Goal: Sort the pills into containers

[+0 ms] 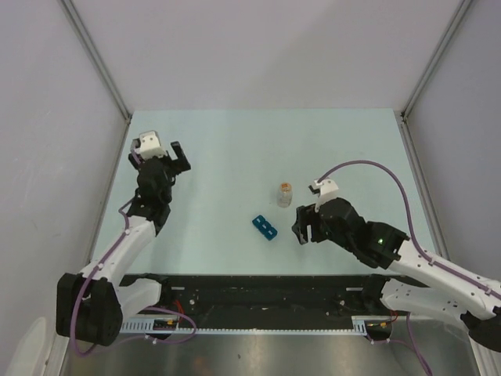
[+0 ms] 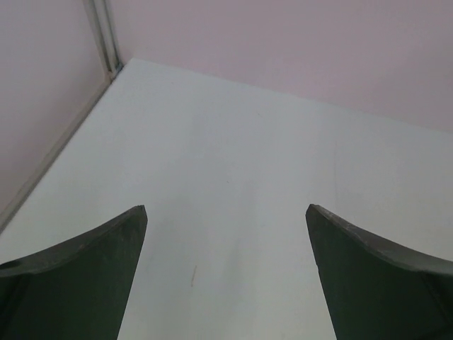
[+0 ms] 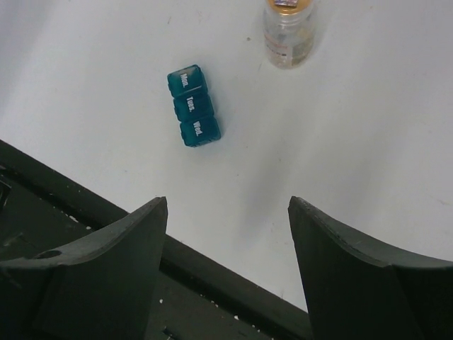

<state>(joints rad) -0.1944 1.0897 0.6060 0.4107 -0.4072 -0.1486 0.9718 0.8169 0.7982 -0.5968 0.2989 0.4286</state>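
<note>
My right gripper is to close on the Wed. compartment [image 1: 270, 233] [image 3: 200, 132] at the near end of the blue pill box.
The small blue pill box [image 1: 264, 227] lies on the table near its front edge. In the right wrist view the pill box [image 3: 193, 105] shows three shut lids marked Mon., Tues. and Wed. A small clear bottle [image 1: 285, 193] with a tan top stands just behind it, and it also shows in the right wrist view [image 3: 288, 32]. No loose pills show. My right gripper [image 1: 300, 226] is open and empty, just right of the box and above the table [image 3: 228, 203]. My left gripper [image 1: 180, 157] is open and empty at the far left [image 2: 226, 210].
A black rail [image 1: 266, 291] runs along the table's near edge, under my right gripper [image 3: 106, 212]. Grey walls close the table at the back and both sides; the left wall's corner post [image 2: 105, 35] shows in the left wrist view.
</note>
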